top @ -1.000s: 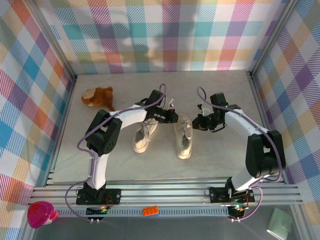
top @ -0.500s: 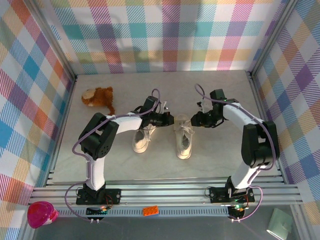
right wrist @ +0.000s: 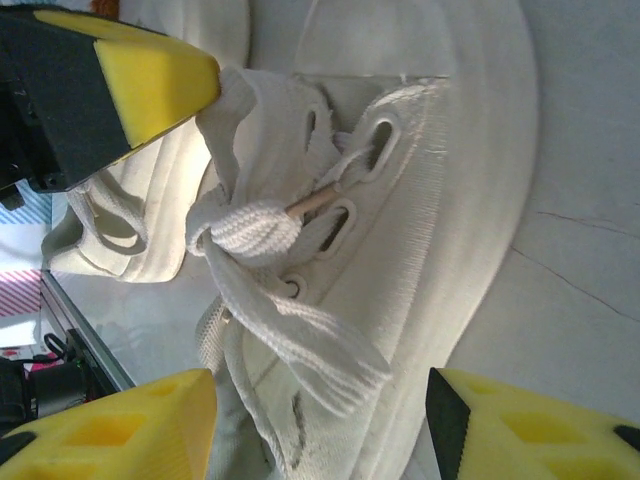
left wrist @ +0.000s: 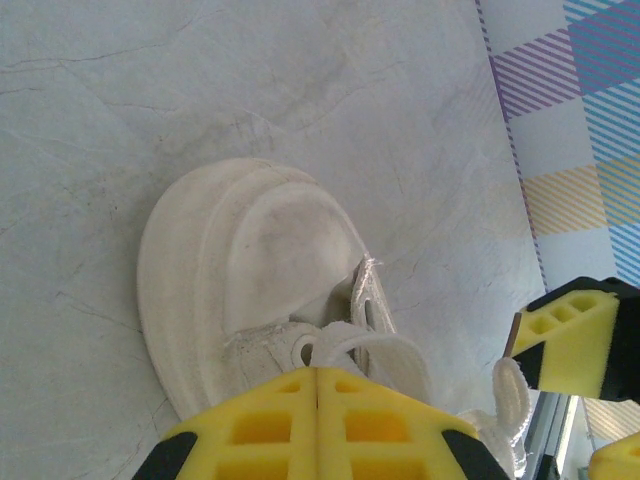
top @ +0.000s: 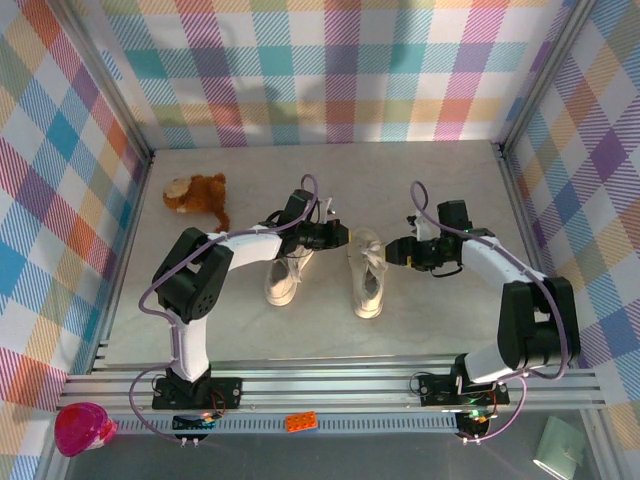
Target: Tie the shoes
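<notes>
My left gripper holds a loop and the other flat loop below the knot lies free, so next my right gripper pinches that other loop [right wrist: 352, 385] and pulls it tight.
Two cream sneakers lie side by side mid-table, the left shoe [top: 283, 278] and the right shoe [top: 368, 285]. My left gripper [top: 338, 236] hovers over the right shoe's toe end. It is shut [left wrist: 318, 372], with a white lace loop [left wrist: 400, 350] running into its tips above the toe cap [left wrist: 250, 250]. My right gripper [top: 393, 252] sits at that shoe's right side, open [right wrist: 320, 425]. A flat lace loop [right wrist: 320, 350] lies loose between its fingers, below a knot [right wrist: 250, 230]. The left gripper's finger [right wrist: 130, 70] shows pulling lace upward.
A brown plush toy [top: 195, 193] lies at the back left. Plaid walls [top: 60, 200] enclose the table on three sides, and an aluminium rail [top: 340, 385] runs along the near edge. A pink object [top: 83, 428] and an orange brick [top: 301, 421] sit outside the rail.
My right gripper has opened and let go of the lace, and its wrist has drawn back to the right. My left gripper stays shut near the right shoe's laces.
</notes>
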Available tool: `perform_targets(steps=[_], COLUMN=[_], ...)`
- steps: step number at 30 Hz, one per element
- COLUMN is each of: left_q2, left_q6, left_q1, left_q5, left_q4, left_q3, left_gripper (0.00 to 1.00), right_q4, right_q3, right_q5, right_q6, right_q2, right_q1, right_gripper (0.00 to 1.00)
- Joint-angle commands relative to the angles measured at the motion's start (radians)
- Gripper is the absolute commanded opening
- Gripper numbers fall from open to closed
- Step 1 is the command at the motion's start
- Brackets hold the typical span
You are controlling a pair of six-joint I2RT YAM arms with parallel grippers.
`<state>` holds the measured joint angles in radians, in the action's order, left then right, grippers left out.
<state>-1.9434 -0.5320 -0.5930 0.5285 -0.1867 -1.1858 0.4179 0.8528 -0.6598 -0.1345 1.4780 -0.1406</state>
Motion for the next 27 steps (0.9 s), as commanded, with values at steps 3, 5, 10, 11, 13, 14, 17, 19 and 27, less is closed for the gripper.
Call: perform_targets(steps=[3, 5, 10, 11, 13, 14, 17, 19, 27], left_q2=[0.034, 0.031, 0.036, 0.04, 0.044, 0.047, 0.056, 0.064, 0.098], left_q6=[-0.008, -0.01, -0.011, -0.011, -0.013, -0.011, -0.004, 0.009, 0.086], left_q1=[-0.011, -0.011, -0.012, -0.013, -0.013, -0.012, -0.013, -0.013, -0.012], left_q5=[-0.009, -0.005, -0.007, -0.008, -0.008, -0.007, -0.007, -0.008, -0.038], left_q4=[-0.022, -0.025, -0.025, -0.025, -0.024, -0.022, -0.016, 0.0, 0.059], left_q3=[0.014, 0.014, 0.017, 0.019, 0.02, 0.021, 0.03, 0.036, 0.077], left_gripper=[0.0, 0.0, 0.0, 0.0, 0.0, 0.0, 0.0, 0.0, 0.0], right_q4=[-0.045, -0.03, 0.009, 0.022, 0.051, 0.066, 0.116, 0.151, 0.222], right_q3=[0.038, 0.06, 0.097, 0.101, 0.108, 0.113, 0.124, 0.132, 0.148], right_q5=[-0.013, -0.006, 0.001, 0.002, 0.008, 0.016, 0.057, 0.083, 0.146], right_q6=[0.022, 0.032, 0.053, 0.059, 0.074, 0.079, 0.102, 0.117, 0.106], right_q2=[0.091, 0.13, 0.175, 0.178, 0.18, 0.179, 0.155, 0.133, 0.145], right_q1=[-0.036, -0.042, -0.075, -0.081, -0.088, -0.087, -0.088, -0.087, -0.059], right_gripper=[0.6, 0.6, 0.6, 0.56, 0.37, 0.25, 0.0, 0.0, 0.0])
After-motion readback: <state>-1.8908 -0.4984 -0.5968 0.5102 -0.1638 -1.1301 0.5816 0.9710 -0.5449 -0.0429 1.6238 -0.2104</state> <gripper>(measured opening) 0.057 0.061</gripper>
